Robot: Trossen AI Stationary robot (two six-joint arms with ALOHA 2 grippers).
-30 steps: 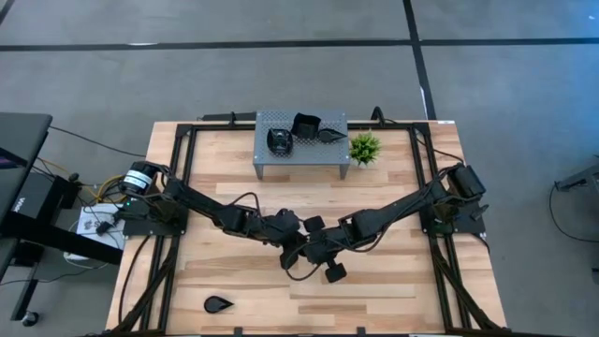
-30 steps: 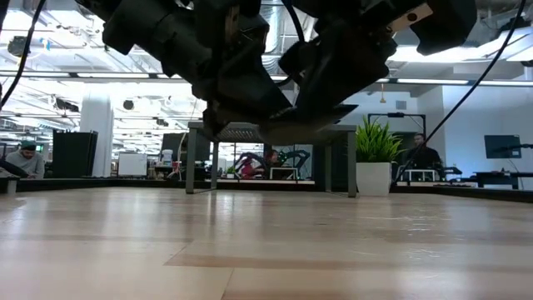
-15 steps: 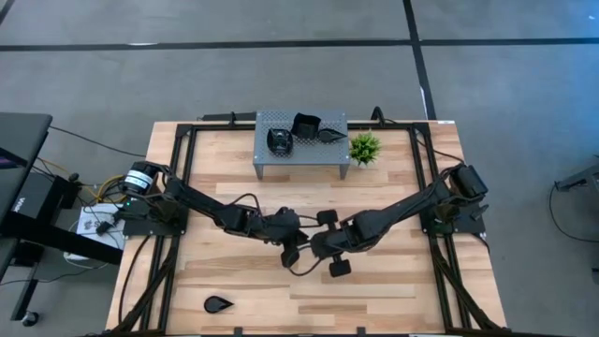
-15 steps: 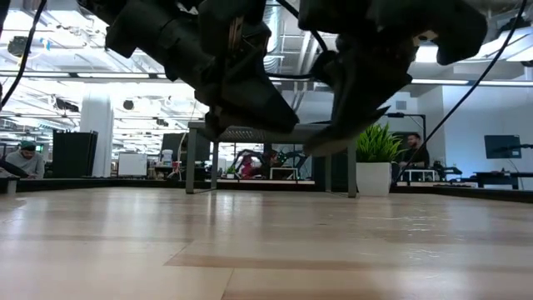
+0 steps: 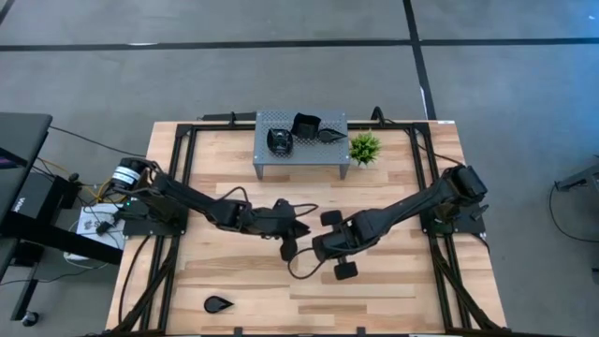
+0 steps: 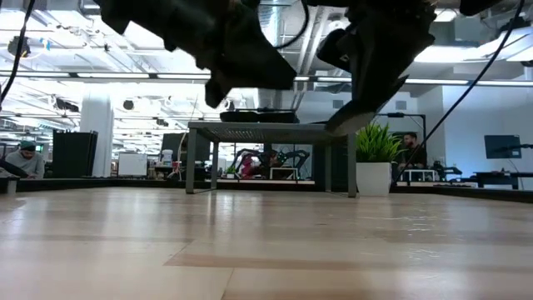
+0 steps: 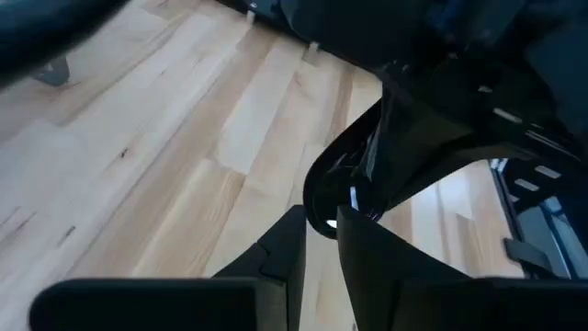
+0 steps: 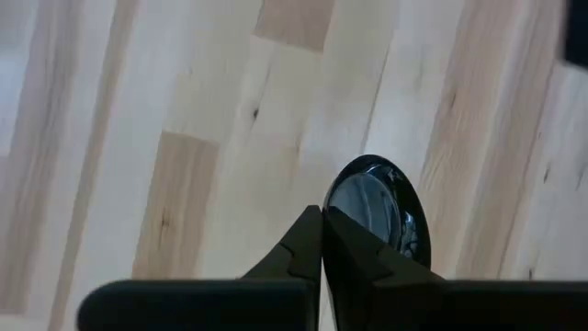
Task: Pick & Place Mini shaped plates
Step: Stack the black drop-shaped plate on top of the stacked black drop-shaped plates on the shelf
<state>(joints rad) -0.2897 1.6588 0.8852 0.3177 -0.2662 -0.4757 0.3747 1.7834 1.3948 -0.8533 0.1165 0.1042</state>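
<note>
The glossy black plate will go down onto the teardrop plate on the grey stand (image 5: 328,135) from my right gripper.
My right gripper (image 8: 322,221) is shut on a teardrop-shaped glossy black mini plate (image 8: 378,210) above the middle of the table (image 5: 234,271); the low view shows the plate (image 6: 356,115) tilted in the air. My left gripper (image 7: 322,241) hovers just left of it, fingers a narrow gap apart, holding nothing. Three more black plates (image 5: 301,131) lie on a grey perforated stand (image 5: 332,150) at the far edge. A teardrop plate (image 5: 219,304) lies flat near the table's near left corner. My right gripper pinches the teardrop-shaped plate's rim (image 8: 338,213) between its two fingers, which grip only its edge. The plate is lifted clear of the table and sticks out beyond the fingertips, tilted with its free edge lower (image 6: 337,127).
A small green potted plant (image 5: 363,147) stands right of the stand. Black frame rails (image 5: 178,187) run along the table's left and right sides. Bare wood lies under and in front of both grippers. People sit at desks in the room beyond (image 6: 416,150).
The two grippers, close together on the plate a second ago, have drawn apart. The plate stayed with my right gripper, which moved right and up and tipped it from level to slanted. My left gripper pulled back toward the left and rose.
</note>
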